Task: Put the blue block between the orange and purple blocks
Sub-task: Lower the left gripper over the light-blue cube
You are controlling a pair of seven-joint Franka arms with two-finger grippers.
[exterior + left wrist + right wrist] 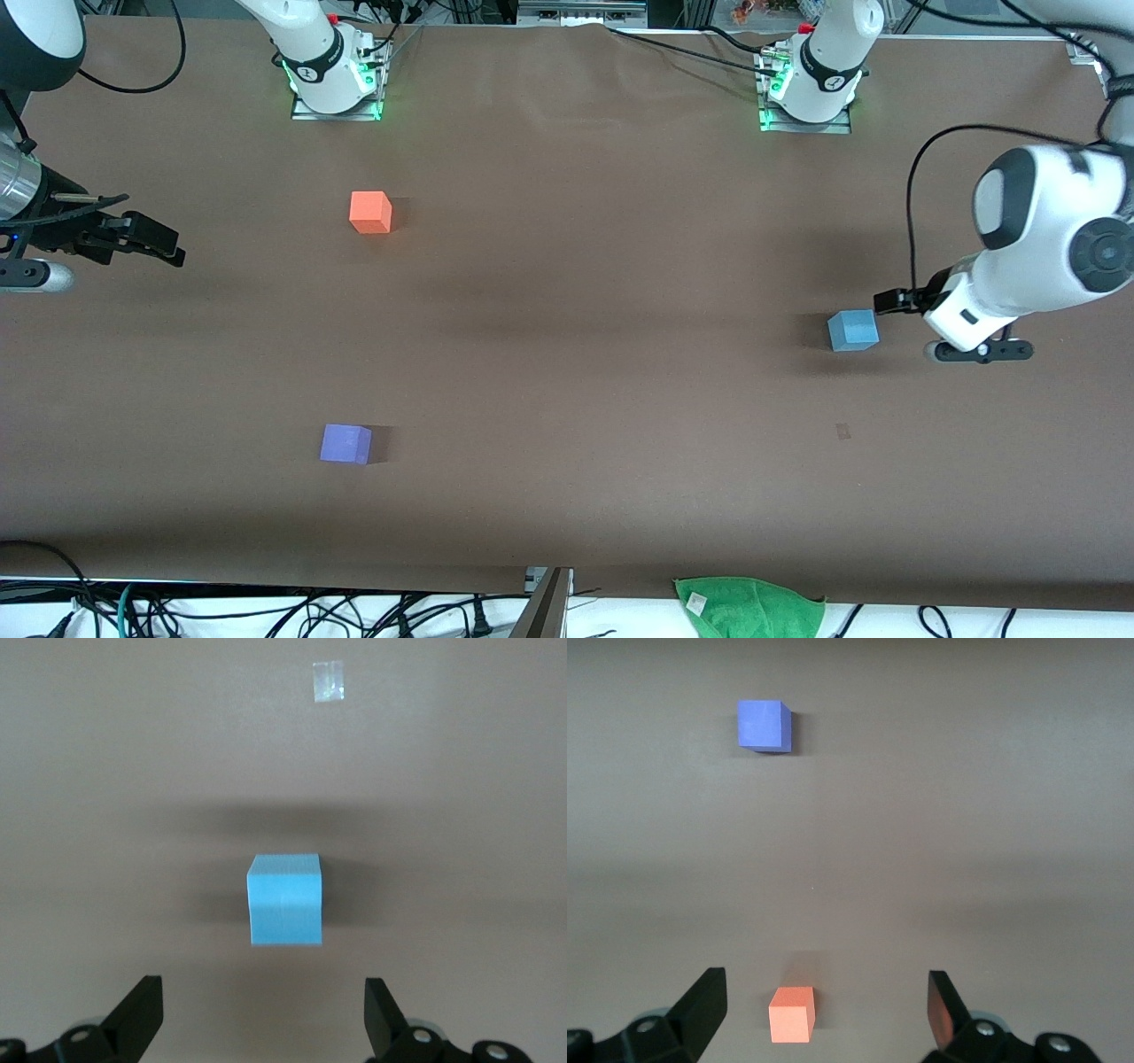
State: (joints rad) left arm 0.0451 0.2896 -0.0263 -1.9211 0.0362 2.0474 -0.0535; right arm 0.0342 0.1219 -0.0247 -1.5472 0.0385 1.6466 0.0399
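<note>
I should next move my left gripper over the blue block and close it across the middle, with a finger on each of the block's opposite sides (853,330) (285,904).
The blue block (853,330) sits on the brown table toward the left arm's end. My left gripper (889,301) hovers low beside it, open and empty. In the left wrist view the block (284,900) lies just ahead of the spread fingers of the left gripper (263,992), apart from them. The orange block (370,212) and the purple block (345,443) sit toward the right arm's end, the purple one nearer the front camera. My right gripper (168,246) waits open over the table's right-arm end. The right wrist view shows the right gripper (827,988), the orange block (791,1013) and the purple block (764,725).
A green cloth (749,607) lies at the table's front edge. A small patch of tape (842,431) sits on the table nearer the front camera than the blue block; it also shows in the left wrist view (329,680). Bare table lies between orange and purple blocks.
</note>
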